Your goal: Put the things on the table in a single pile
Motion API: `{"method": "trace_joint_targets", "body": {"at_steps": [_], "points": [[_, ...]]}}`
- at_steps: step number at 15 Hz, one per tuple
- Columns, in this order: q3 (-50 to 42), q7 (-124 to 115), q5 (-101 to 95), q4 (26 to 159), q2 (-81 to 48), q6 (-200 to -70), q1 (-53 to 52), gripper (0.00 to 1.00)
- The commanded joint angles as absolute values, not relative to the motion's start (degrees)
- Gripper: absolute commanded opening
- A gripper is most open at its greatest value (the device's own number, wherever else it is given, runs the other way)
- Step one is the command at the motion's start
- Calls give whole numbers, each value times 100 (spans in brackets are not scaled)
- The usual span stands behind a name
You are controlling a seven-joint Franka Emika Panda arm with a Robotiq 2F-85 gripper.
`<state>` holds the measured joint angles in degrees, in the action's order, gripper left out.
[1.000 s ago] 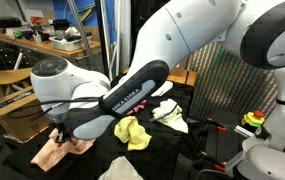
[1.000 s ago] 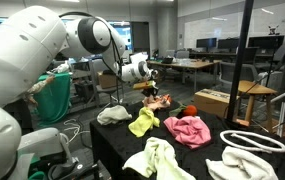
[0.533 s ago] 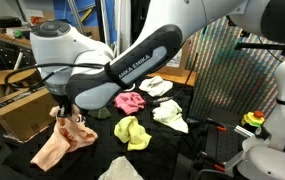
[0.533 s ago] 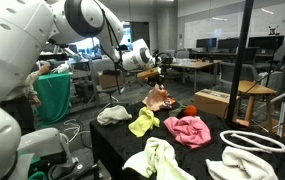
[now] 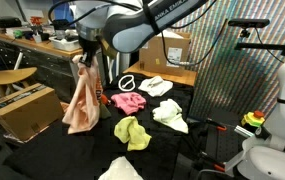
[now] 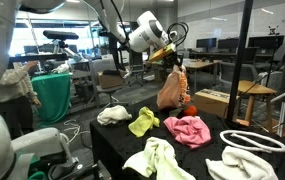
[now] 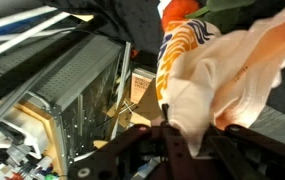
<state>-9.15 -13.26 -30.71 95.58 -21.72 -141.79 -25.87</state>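
Note:
The gripper needs to release the peach cloth, hanging high above the black table, over the white ring (image 5: 120,84), against the pink cloth's far edge.
My gripper (image 5: 84,55) is shut on a peach cloth (image 5: 82,100) and holds it high above the black table (image 5: 42,155); the cloth hangs down freely. It (image 7: 222,70) also shows in an exterior view (image 6: 172,88) under the gripper (image 6: 174,60), and in the wrist view between the jaws (image 7: 182,135). On the table lie a pink cloth (image 5: 129,101), a yellow cloth (image 5: 132,131), white cloths (image 5: 170,115) and a white ring (image 5: 128,82). In an exterior view these are the pink cloth (image 6: 187,129), yellow cloth (image 6: 143,122) and a pale cloth (image 6: 162,160).
A cardboard box (image 5: 22,110) and a stool (image 5: 7,77) stand beside the table. A black pole (image 6: 245,60) rises at the table's edge. A white ring (image 6: 252,140) and white cloth (image 6: 237,165) lie near it. A desk with clutter (image 5: 32,40) is behind.
The gripper has risen from table height to well above it, lifting the peach cloth, which now hangs clear of the table.

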Motion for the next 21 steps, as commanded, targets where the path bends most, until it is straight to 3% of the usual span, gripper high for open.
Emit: {"method": "trace_joint_targets", "body": {"at_steps": [1,11,21], "points": [[-845,-1885,-3548,10501,-1094,-14629,-2010,5],[-711,-2039,-3613,11326,221,-15315,-326,5],[-1135,-2200,-3627,11243,-66,-15410,-315,5]]}}
